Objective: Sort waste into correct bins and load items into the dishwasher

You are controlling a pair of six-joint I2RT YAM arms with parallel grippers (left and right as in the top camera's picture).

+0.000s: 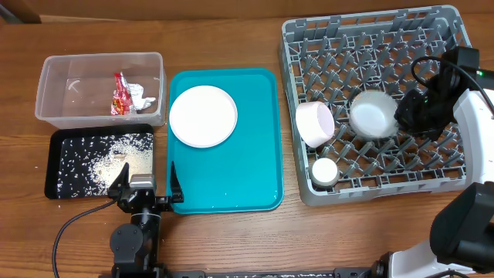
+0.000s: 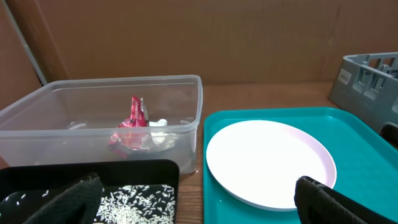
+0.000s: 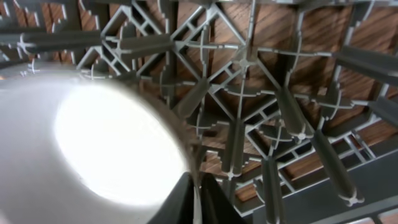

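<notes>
I will release the white bowl from my right gripper in the grey dish rack (image 1: 341, 123), close beside the second white bowl.
My right gripper (image 1: 401, 117) is shut on the rim of a white bowl (image 1: 373, 114) and holds it over the grey dish rack (image 1: 448, 31); the bowl fills the left of the right wrist view (image 3: 106, 149), with the fingers (image 3: 198, 196) pinching its edge. A second white bowl (image 1: 315, 123) on its side and a small white cup (image 1: 324, 171) sit in the rack. My left gripper (image 1: 147, 189) is open and empty, low at the front. A white plate (image 1: 202, 116) lies on the teal tray (image 1: 247, 177). The clear tub (image 1: 100, 66) holds a red-and-white wrapper (image 1: 120, 94) and a tissue (image 1: 143, 98). The black tray (image 1: 55, 166) holds rice (image 1: 104, 162). No chopsticks show.
The tub (image 2: 37, 112), plate (image 2: 267, 162) and rice tray (image 2: 143, 171) lie just ahead of my left fingers (image 2: 199, 202). A corner of the rack (image 2: 367, 81) shows at the right. The right arm's body and cables overhang the rack's right side.
</notes>
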